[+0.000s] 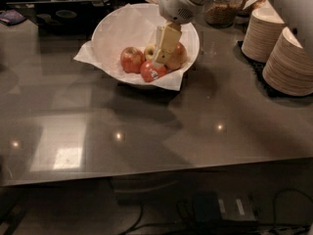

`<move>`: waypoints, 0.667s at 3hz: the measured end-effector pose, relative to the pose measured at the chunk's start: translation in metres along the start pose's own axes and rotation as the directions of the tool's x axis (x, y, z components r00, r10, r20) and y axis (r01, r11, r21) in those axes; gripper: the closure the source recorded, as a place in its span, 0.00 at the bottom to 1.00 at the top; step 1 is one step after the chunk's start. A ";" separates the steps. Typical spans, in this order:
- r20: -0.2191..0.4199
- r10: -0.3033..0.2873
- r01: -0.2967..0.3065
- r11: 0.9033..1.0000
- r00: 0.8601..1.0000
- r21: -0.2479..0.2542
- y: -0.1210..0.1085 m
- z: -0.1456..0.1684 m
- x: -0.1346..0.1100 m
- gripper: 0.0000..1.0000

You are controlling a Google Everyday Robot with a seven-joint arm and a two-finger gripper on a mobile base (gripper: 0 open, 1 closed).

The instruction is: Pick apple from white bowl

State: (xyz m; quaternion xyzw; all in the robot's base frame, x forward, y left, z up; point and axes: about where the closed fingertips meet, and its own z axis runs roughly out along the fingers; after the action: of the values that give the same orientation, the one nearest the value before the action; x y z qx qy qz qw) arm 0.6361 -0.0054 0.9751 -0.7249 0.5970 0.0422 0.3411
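My gripper needs to close next on the mottled red apple's side (138, 58), near the small yellow-green apple in the white bowl.
The white bowl (113, 31), wide, shallow and lined with crinkled white paper, stands at the back middle of the grey table. It holds a red apple mottled with pale yellow (131, 59) at the left and a small yellow-green apple (149, 52) in the middle. A red apple with a white sticker (152, 72) lies in front, and a larger reddish apple (180, 55) at the right. My gripper (159, 61) hangs over the bowl from the upper right. Its cream tip is down among the apples, in front of the small one and partly hiding the right one.
Two stacks of beige paper bowls (288, 65) stand at the right edge. A glass jar (221, 9) stands behind the bowl at the back right. A dark tray (58, 14) lies at the back left. The table's front edge (156, 173) runs across the lower part of the view.
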 end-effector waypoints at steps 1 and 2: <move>0.073 0.007 -0.006 1.000 0.997 -0.019 -0.012 0.024 -0.007 0.04; 0.117 0.032 -0.027 0.999 0.993 -0.041 -0.020 0.043 -0.013 0.15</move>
State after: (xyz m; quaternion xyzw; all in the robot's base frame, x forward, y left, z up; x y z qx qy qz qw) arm 0.6650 0.0297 0.9570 -0.7188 0.5857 0.1015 0.3605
